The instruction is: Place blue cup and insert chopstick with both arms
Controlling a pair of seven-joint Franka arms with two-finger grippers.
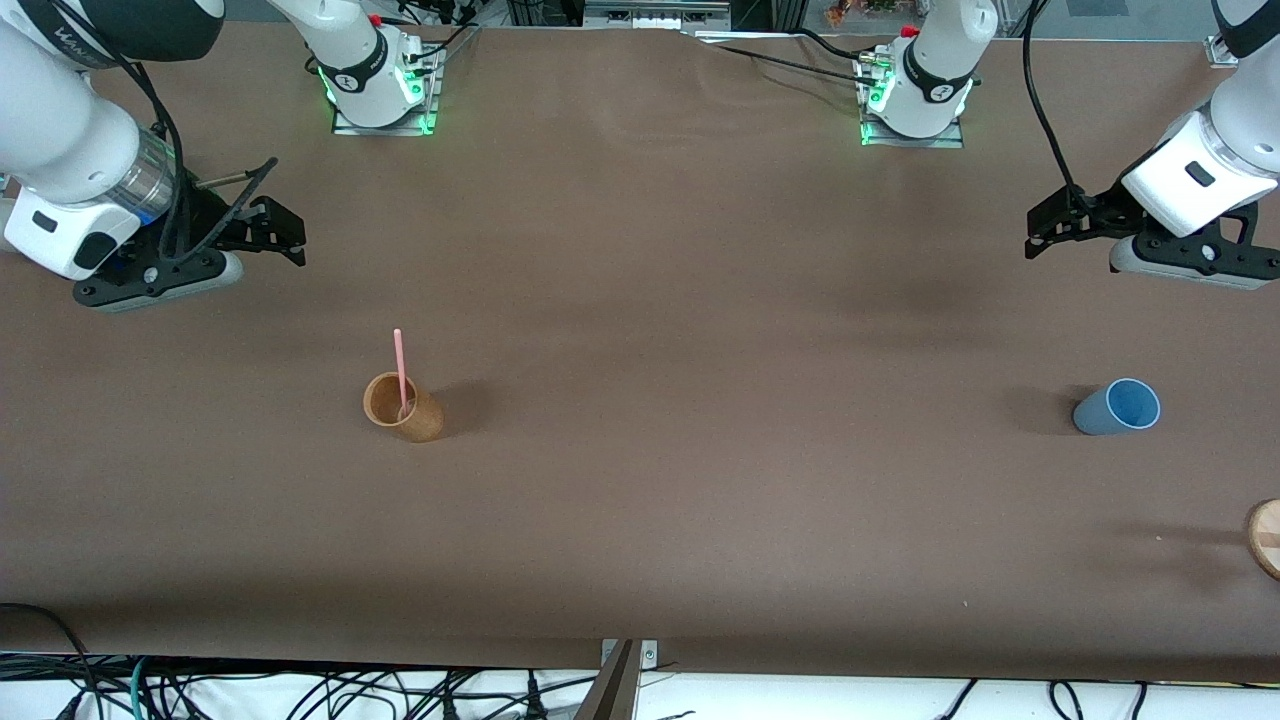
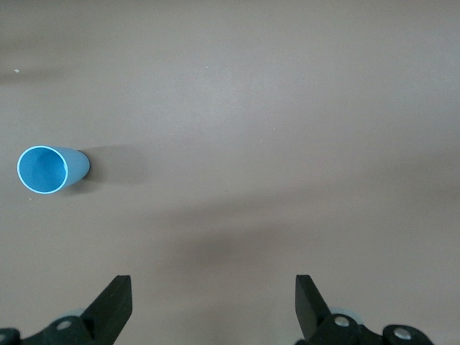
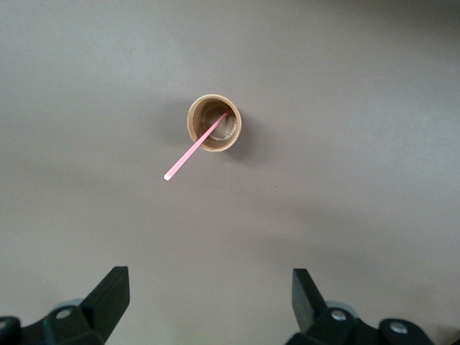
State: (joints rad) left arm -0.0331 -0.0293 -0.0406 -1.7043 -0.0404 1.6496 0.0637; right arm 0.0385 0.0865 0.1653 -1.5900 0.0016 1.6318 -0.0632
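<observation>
My right gripper is to go to the pink chopstick next and close on its upper part (image 1: 399, 350) (image 3: 180, 164), above the brown cup's rim.
The light-blue cup (image 1: 1117, 407) stands mouth up on the brown table toward the left arm's end; it also shows in the left wrist view (image 2: 46, 169). The pink chopstick (image 1: 400, 368) leans inside a brown wooden-looking cup (image 1: 402, 407) toward the right arm's end; both chopstick (image 3: 195, 148) and brown cup (image 3: 214, 123) show in the right wrist view. My left gripper (image 1: 1045, 232) is open and empty, up in the air over bare table, apart from the blue cup; it shows in its own view (image 2: 213, 302). My right gripper (image 1: 285, 232) is open and empty, over bare table (image 3: 208, 298).
A round wooden piece (image 1: 1266, 537) sits at the table's edge at the left arm's end, nearer the front camera than the blue cup. The arm bases (image 1: 380, 85) (image 1: 915, 100) stand along the table's back edge. Cables hang below the front edge.
</observation>
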